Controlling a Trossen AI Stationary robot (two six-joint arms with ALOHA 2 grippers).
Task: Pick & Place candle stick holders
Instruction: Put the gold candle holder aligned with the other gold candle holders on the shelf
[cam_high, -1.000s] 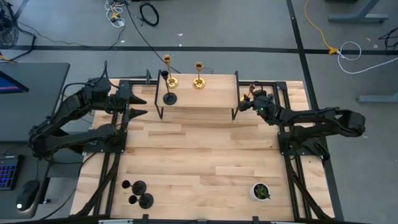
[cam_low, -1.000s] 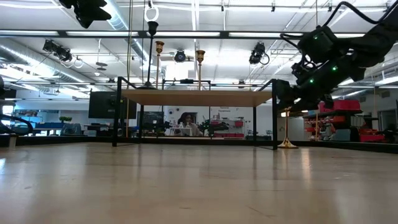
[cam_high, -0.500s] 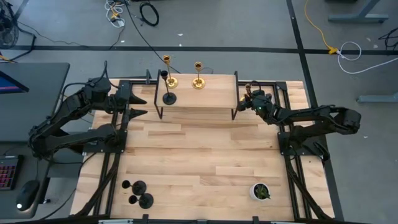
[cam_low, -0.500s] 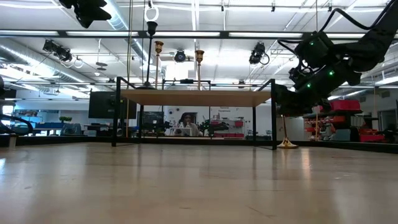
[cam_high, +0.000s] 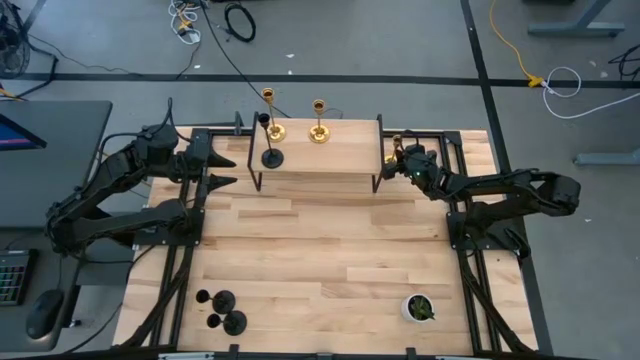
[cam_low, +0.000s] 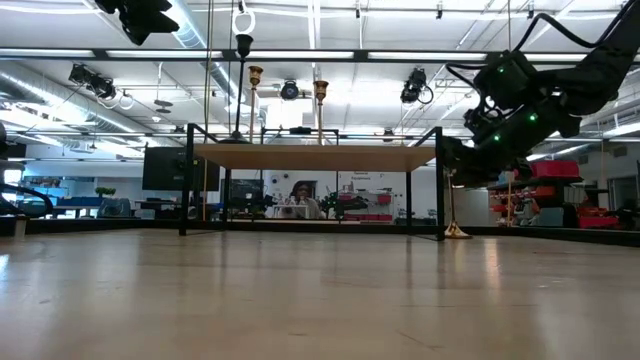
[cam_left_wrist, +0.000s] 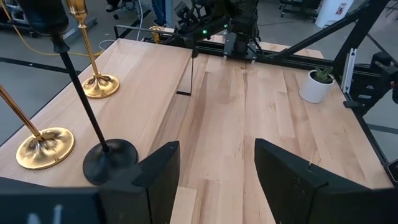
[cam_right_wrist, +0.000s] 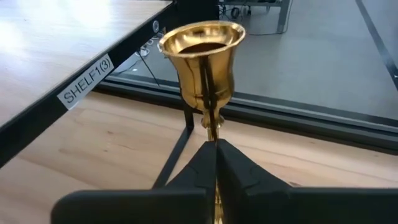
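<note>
The robot's right gripper pinches the gold holder's stem with only the ends of its fingers, so it should open, move in closer and take the stem (cam_right_wrist: 217, 200) deeper.
A gold candle stick holder (cam_right_wrist: 200, 59) stands upright on the table just right of the wooden shelf (cam_high: 320, 158), with my right gripper (cam_right_wrist: 216, 144) shut on it. In the low view its base (cam_low: 457, 232) shows at table level beside the shelf's right leg. Two gold holders (cam_high: 270, 128) (cam_high: 320, 130) and one black holder (cam_high: 272, 156) stand by their round bases on the shelf's far left part. More black holders (cam_high: 222, 310) stand at the table's near left. My left gripper (cam_high: 232, 171) hovers open at the shelf's left end, holding nothing. My right gripper pinches the gold holder's thin stem (cam_right_wrist: 212, 132), just under the cup, between its two fingertips. The fingers come from the table's right side, slanting a little downward, and lie across the stem. The holder stays upright, its base (cam_low: 457, 232) low at the table top.
The shelf's black frame and right leg (cam_low: 441, 190) stand close beside the held holder. A small white pot with a green plant (cam_high: 420, 308) sits at the near right. The table's middle (cam_high: 320, 250) is bare wood.
My right gripper has shut on the gold holder's stem and settled slightly lower beside the shelf. The holder's base has shifted a little toward the shelf's leg in the low view.
</note>
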